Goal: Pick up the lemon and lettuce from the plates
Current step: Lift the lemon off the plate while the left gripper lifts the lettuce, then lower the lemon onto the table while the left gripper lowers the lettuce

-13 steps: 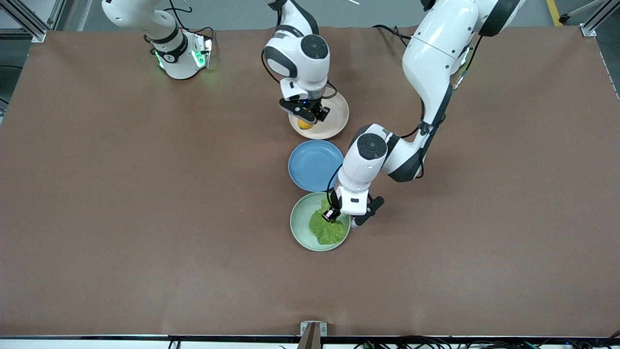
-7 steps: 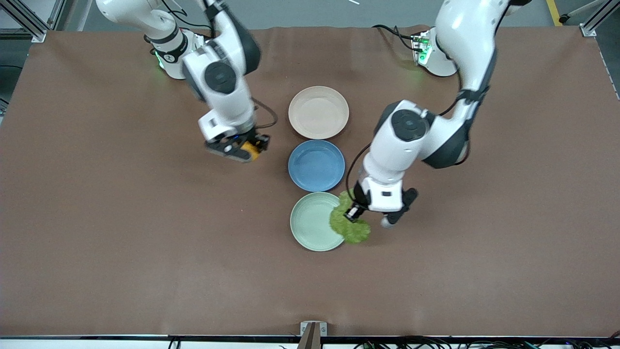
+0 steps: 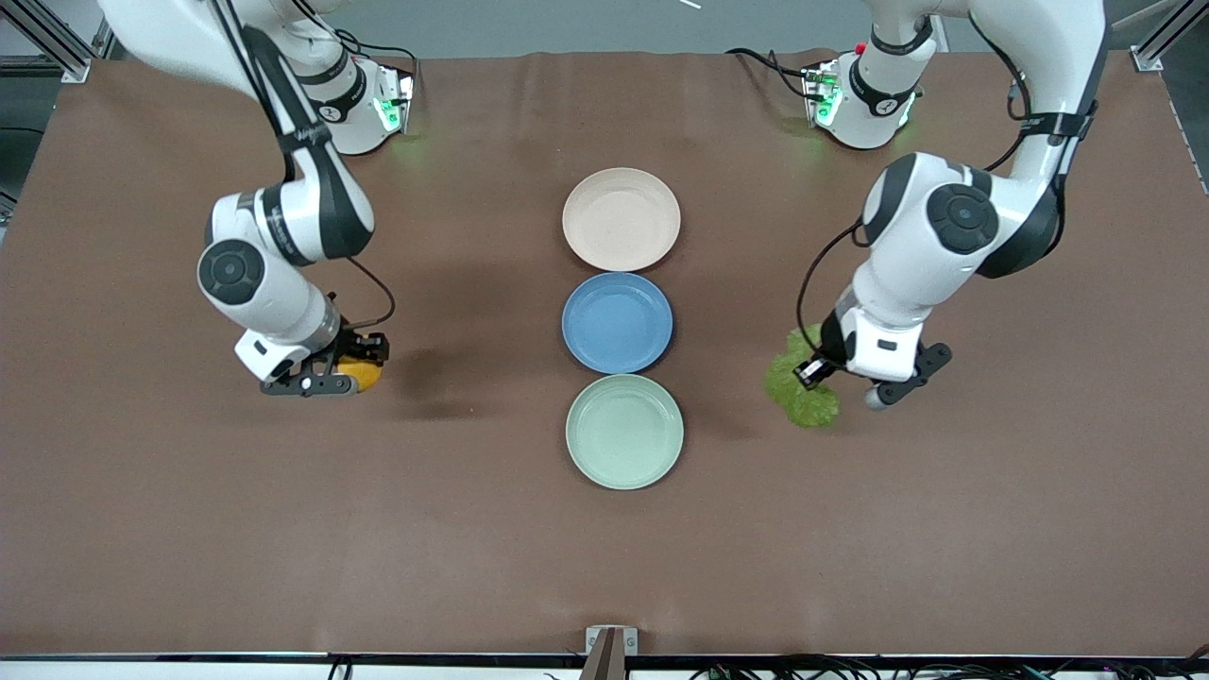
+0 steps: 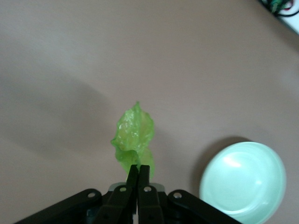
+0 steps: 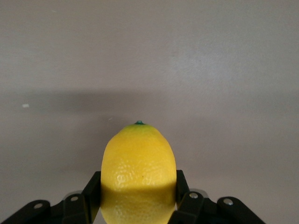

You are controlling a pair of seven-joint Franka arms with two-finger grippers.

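My left gripper should release the green lettuce on bare table, far out from the blue plate's near edge [image 3: 859, 368].
My right gripper [image 3: 351, 372] is shut on the yellow lemon [image 3: 362, 374] and holds it low over the bare table toward the right arm's end; the lemon fills the right wrist view [image 5: 138, 172] between the fingers. My left gripper [image 3: 814, 370] is shut on the stem end of the crinkled green lettuce [image 3: 801, 390], which hangs over the bare table toward the left arm's end; the left wrist view shows the leaf [image 4: 133, 136] pinched at the fingertips. The beige-pink plate [image 3: 621, 218] and the mint green plate [image 3: 624, 431] lie bare in the middle; the mint plate also shows in the left wrist view [image 4: 243, 183].
A blue plate [image 3: 617, 321] lies between the two pale plates, the three in a line down the middle of the brown table. The arm bases stand along the table's edge farthest from the front camera.
Both arms have swung away from the plates: the right gripper carried the lemon off the beige-pink plate toward its end, the left gripper carried the lettuce off the mint plate toward its end.
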